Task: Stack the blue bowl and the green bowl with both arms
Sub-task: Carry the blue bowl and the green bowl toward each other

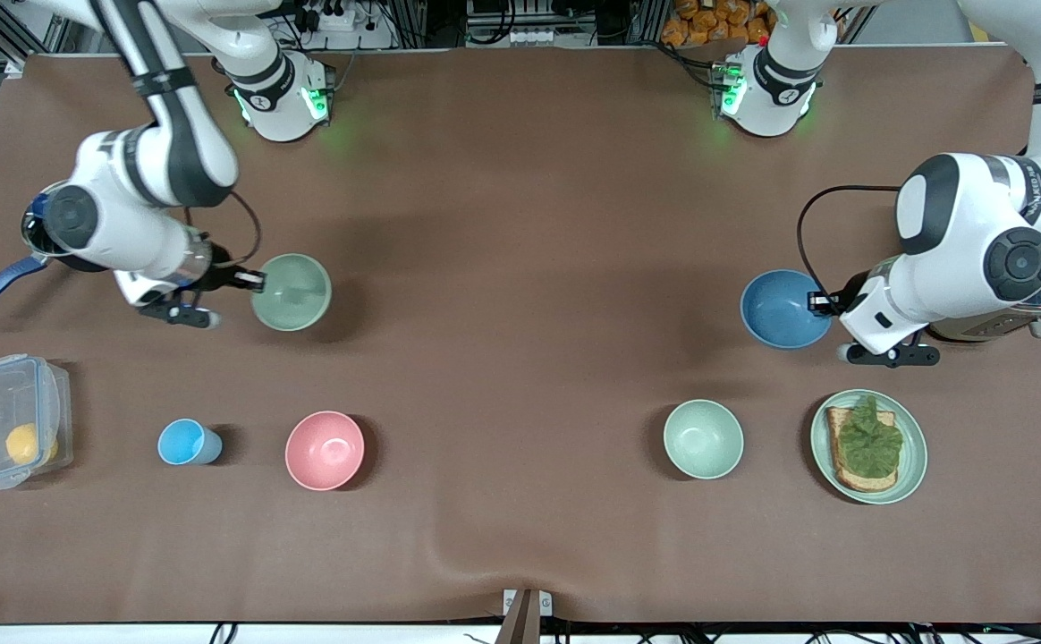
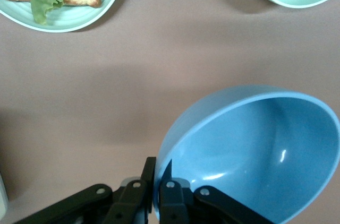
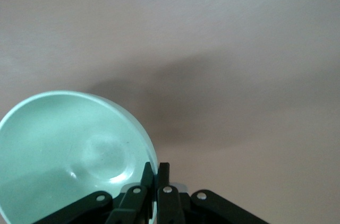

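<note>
Next, my right gripper lets go of the green bowl on the bare table about midway [image 1: 549, 290] between both grippers.
My left gripper [image 1: 820, 302] is shut on the rim of the blue bowl [image 1: 782, 309] and holds it tilted a little above the table, toward the left arm's end. In the left wrist view my left gripper [image 2: 158, 173] pinches the blue bowl's [image 2: 255, 149] rim, one finger inside and one outside. My right gripper [image 1: 257, 280] is shut on the rim of the green bowl [image 1: 292, 292], toward the right arm's end. In the right wrist view my right gripper [image 3: 157, 173] clamps the green bowl's [image 3: 69, 149] rim.
A second, mintier green bowl [image 1: 703, 438] and a pale-green plate [image 1: 912, 465] with toast lie nearer the camera than the blue bowl. A pink bowl [image 1: 325, 450], a light-blue cup [image 1: 186, 442] and a clear box [image 1: 11, 420] lie nearer than the green bowl. A toaster [image 1: 1021, 317] stands beside the left arm.
</note>
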